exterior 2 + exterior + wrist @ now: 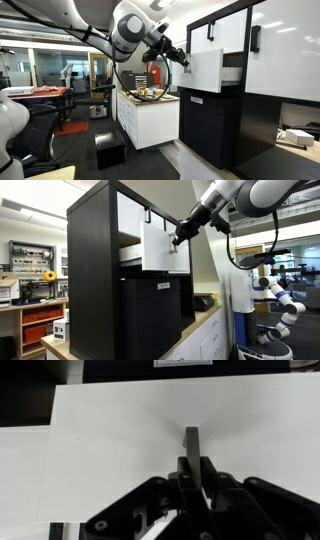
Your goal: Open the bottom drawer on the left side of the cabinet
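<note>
My gripper has the small grey handle. I need to let go of it in the open space farther out from the black cabinet [195, 237].
The tall black cabinet [100, 290] [215, 125] has white fronts on its upper half. The bottom drawer [162, 248] [207, 72], white with a small grey handle [192, 440], stands pulled out from the black frame in both exterior views. Its flat front fills the wrist view [120, 450]. My gripper [178, 238] [183, 60] [192, 468] is shut on the drawer's handle, its fingers pressed on either side of the grey bar. A white front with a black handle [255, 38] sits beside the drawer, closed.
A white counter [205, 330] stands beside the cabinet. A white counter unit with small objects on it [150, 110] and a black box on the floor [110, 150] stand behind the arm. A white robot [285, 295] stands nearby. Workshop shelves [30, 275] lie further off.
</note>
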Robot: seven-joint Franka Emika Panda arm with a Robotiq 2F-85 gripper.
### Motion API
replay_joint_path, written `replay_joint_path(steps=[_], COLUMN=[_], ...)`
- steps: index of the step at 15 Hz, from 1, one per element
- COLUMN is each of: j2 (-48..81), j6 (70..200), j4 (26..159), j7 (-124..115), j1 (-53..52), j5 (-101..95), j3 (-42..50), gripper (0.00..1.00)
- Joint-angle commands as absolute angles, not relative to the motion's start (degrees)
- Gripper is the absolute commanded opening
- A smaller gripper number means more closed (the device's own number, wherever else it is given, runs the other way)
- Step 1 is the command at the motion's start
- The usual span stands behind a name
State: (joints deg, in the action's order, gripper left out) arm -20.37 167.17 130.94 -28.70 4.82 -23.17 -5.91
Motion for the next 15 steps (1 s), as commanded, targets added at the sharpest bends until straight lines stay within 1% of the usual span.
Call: replay_joint_path(steps=[1, 11, 12, 13, 15], j2=[-27.5, -37.5, -38.0, -38.3, -38.4], j6=[167.3, 166.2, 166.2, 166.0, 166.3], j4=[140.8, 149.2, 149.6, 149.7, 149.5], j7=[-36.3, -39.8, -36.3, -35.6, -33.6], j1=[9.0, 12.0, 13.7, 14.1, 15.1], j5=[-24.9, -22.7, -17.5, -16.6, -13.7], j3=[-8.7, -12.5, -14.5, -15.1, -16.4], gripper=[0.08, 0.07, 0.08, 0.4, 0.4])
